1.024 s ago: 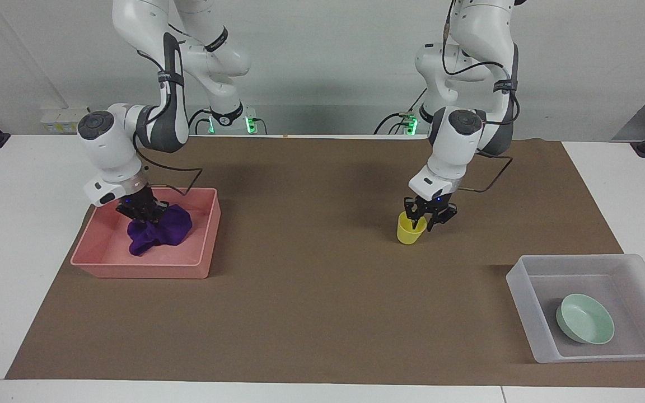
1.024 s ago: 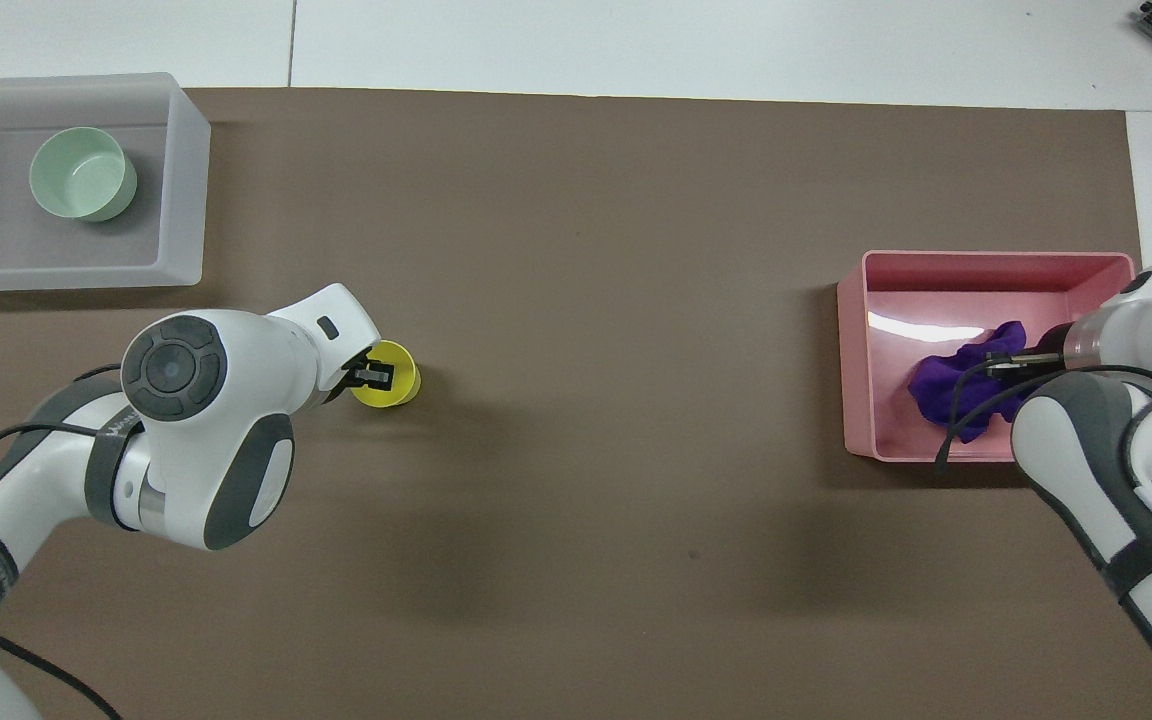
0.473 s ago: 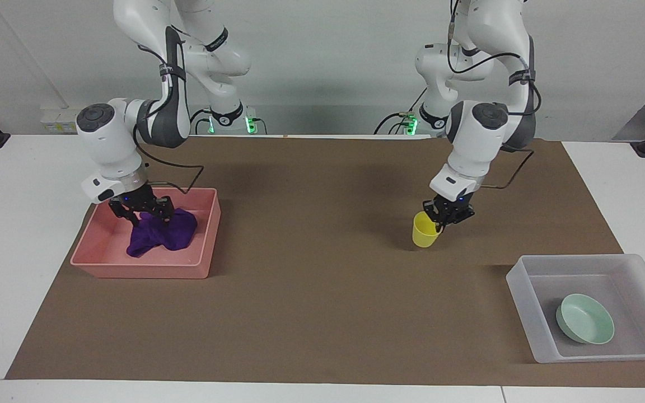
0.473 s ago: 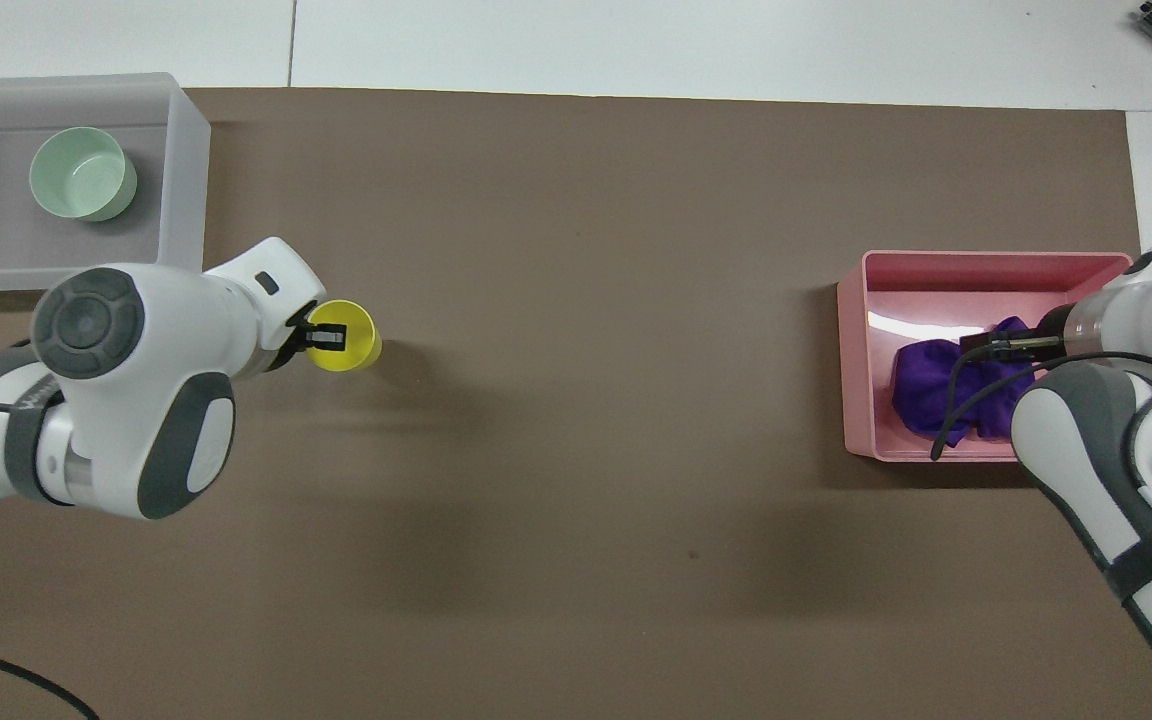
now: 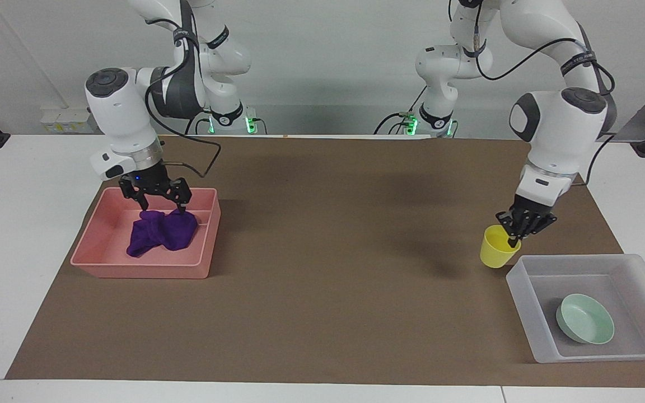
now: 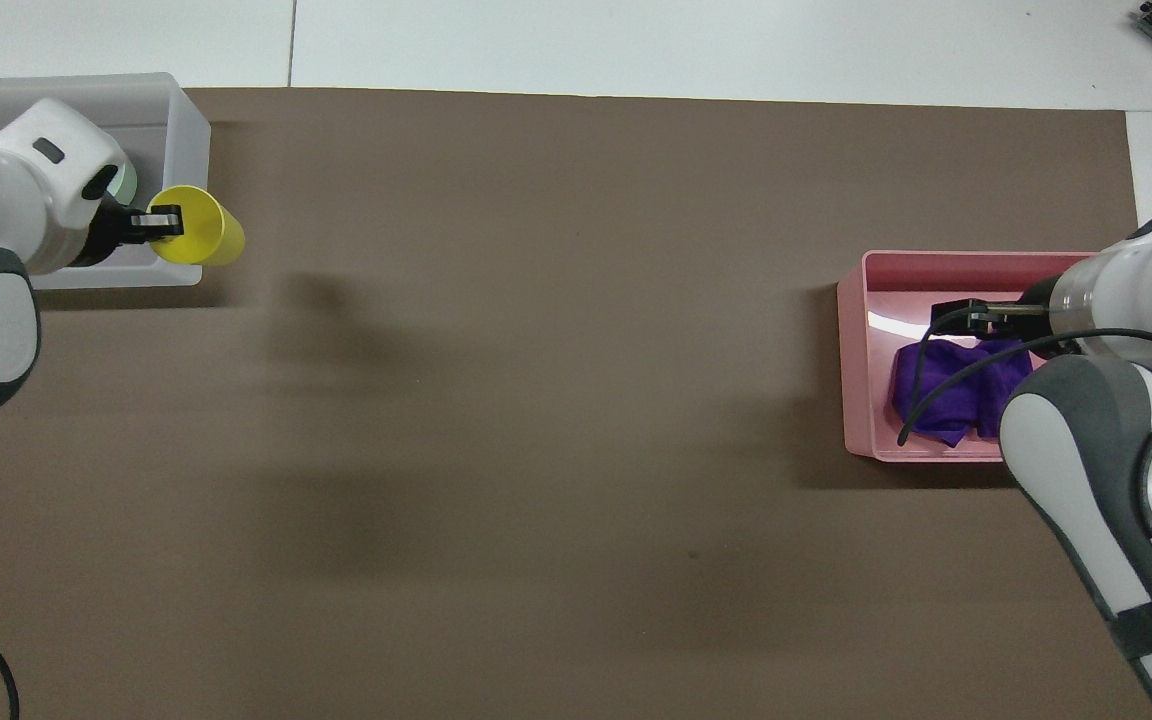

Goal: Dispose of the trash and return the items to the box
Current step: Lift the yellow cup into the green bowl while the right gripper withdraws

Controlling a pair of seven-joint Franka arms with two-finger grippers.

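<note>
The mint-green bowl [image 6: 74, 176] is in the translucent box. Next, my left gripper lets go of the yellow cup inside that bowl.
My left gripper [image 5: 513, 239] is shut on the rim of the yellow cup [image 5: 499, 253] and holds it tilted in the air, at the edge of the translucent box [image 5: 519, 294] that faces the table's middle. In the overhead view the left gripper [image 6: 164, 222] and cup [image 6: 200, 238] are over that box wall [image 6: 188, 140]. The mint-green bowl [image 5: 584, 318] lies in the box; from overhead my wrist hides most of it. The purple rag [image 5: 163, 235] lies loose in the pink bin [image 5: 143, 271]. My right gripper [image 5: 161, 206] is open just above the rag [image 6: 946, 395].
A brown mat [image 5: 322, 291] covers most of the white table. The pink bin [image 6: 851, 370] stands toward the right arm's end, the translucent box toward the left arm's end. A black cable from the right wrist hangs over the rag [image 6: 921, 385].
My left gripper has carried the yellow cup from the middle of the mat to the box's edge. My right gripper has let go of the rag in the pink bin and risen.
</note>
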